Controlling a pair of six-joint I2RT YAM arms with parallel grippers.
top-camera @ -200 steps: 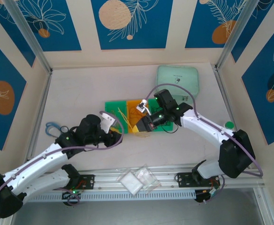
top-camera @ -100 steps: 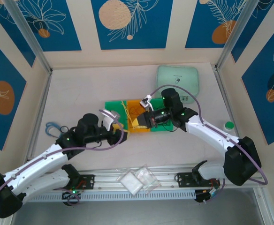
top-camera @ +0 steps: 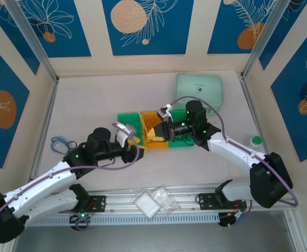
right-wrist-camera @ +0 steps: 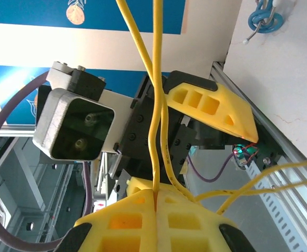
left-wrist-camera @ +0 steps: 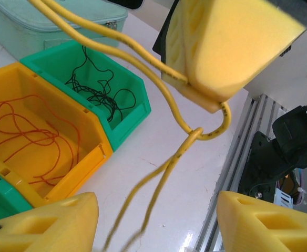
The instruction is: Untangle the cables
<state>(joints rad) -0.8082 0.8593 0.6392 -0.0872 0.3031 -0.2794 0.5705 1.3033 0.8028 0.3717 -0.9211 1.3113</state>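
Observation:
The yellow cable's hanging strands hook around its bend below my right gripper, so next my left gripper moves closer and pinches the strands (left-wrist-camera: 177, 156) just under that loop.
A yellow cable (right-wrist-camera: 156, 79) rises in two strands from my right gripper (right-wrist-camera: 177, 207), which is shut on it. In the top view the right gripper (top-camera: 154, 135) hovers at the front edge of the orange bin (top-camera: 151, 140). The same yellow cable (left-wrist-camera: 159, 79) hangs from those fingers and its blurred strands pass between my left fingers (left-wrist-camera: 43, 220), untouched. My left gripper (left-wrist-camera: 156, 210) is open, just left of the right one (top-camera: 134, 147). Brown-orange cables (left-wrist-camera: 32, 134) lie in the orange bin (left-wrist-camera: 93, 160). Black cables (left-wrist-camera: 98, 89) lie in a green bin (left-wrist-camera: 137, 107).
A mint-green case (top-camera: 198, 89) stands behind the bins. A blue looped object (top-camera: 59, 142) lies at the left of the table. Clear plastic bags (top-camera: 154, 201) rest on the front rail, and a small green round item (top-camera: 256, 140) sits at the right.
The left gripper has opened wider. The right gripper has shifted slightly away from the front edge with the yellow cable, its wrist swinging rightward.

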